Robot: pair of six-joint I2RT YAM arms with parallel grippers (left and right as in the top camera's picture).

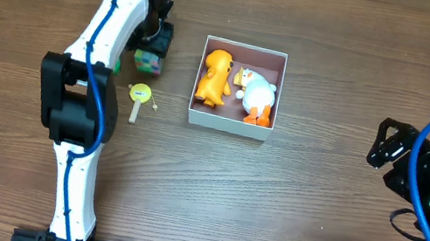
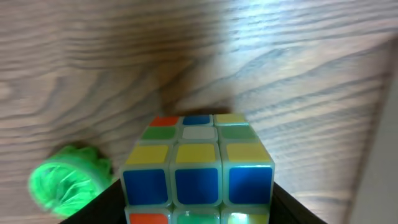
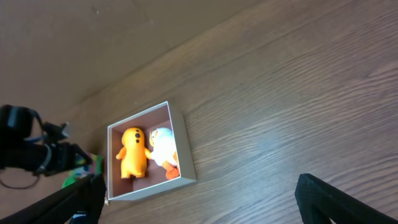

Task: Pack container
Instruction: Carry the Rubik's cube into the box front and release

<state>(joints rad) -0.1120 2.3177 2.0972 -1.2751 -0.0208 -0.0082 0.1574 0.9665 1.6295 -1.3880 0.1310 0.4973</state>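
Note:
I need to let go of the puzzle cube with my left gripper inside the container [image 1: 232, 111], between the orange figure and the white duck toy.
The container [image 1: 229, 125] is a square white-walled box at the table's middle, also in the right wrist view [image 3: 185, 149]. An orange figure [image 1: 215, 76] and a white duck toy [image 1: 257, 95] lie inside it. My left gripper [image 1: 155, 46] is to the left of the container, its dark fingers [image 2: 198, 208] pressed against both sides of a colourful puzzle cube [image 2: 198, 165], which shows in the overhead view [image 1: 149, 61] too. My right gripper [image 1: 388, 147] is open and empty far to the right, its fingers spread wide [image 3: 205, 205].
A small green ruffled object [image 2: 62, 185] lies just left of the cube, also seen from overhead [image 1: 116, 65]. A yellow round toy on a stick [image 1: 141, 94] lies on the wood in front of the cube. The left arm [image 1: 90, 72] stretches along the left side.

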